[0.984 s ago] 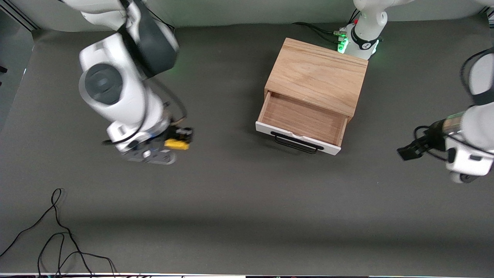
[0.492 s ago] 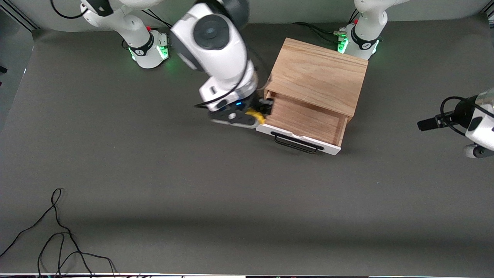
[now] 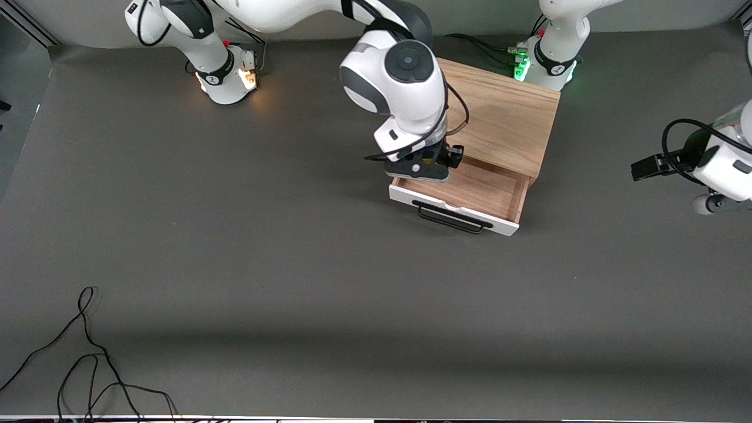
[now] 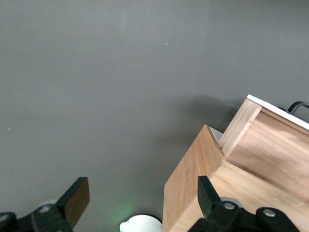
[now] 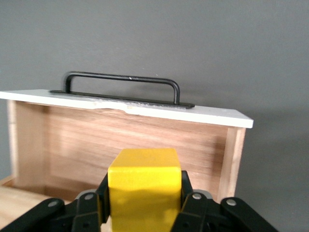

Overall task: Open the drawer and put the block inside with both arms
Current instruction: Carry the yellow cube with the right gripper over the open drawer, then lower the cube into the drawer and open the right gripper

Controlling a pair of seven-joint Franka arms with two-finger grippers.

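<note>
Next, my right gripper lets go of the yellow block, which will come to rest on the drawer's wood bottom, behind the black bar handle [image 3: 442, 177] [image 5: 158, 170]. The block now hangs over the open drawer.
The light oak cabinet [image 3: 499, 117] stands by the left arm's base with its drawer [image 3: 476, 191] pulled out, white front and black bar handle [image 3: 451, 219] toward the front camera. My right gripper [image 3: 433, 163] hangs over the open drawer at the end toward the right arm. It is shut on the yellow block [image 5: 144, 186], which fills the gap between its fingers [image 5: 185, 189], and the drawer's wood floor [image 5: 120, 145] and handle [image 5: 120, 82] lie past it. My left gripper [image 3: 644, 168] waits open over the table at the left arm's end, fingers [image 4: 77, 198] wide apart with nothing between them.
Loose black cables [image 3: 88, 352] lie at the table corner nearest the front camera, toward the right arm's end. The two arm bases [image 3: 226, 76] [image 3: 546, 64] stand along the table's robot edge. The cabinet's side [image 4: 193, 193] shows in the left wrist view.
My right arm has swung the block from over the bare table at its own end to over the open drawer. The left gripper has drawn a little away from the cabinet.
</note>
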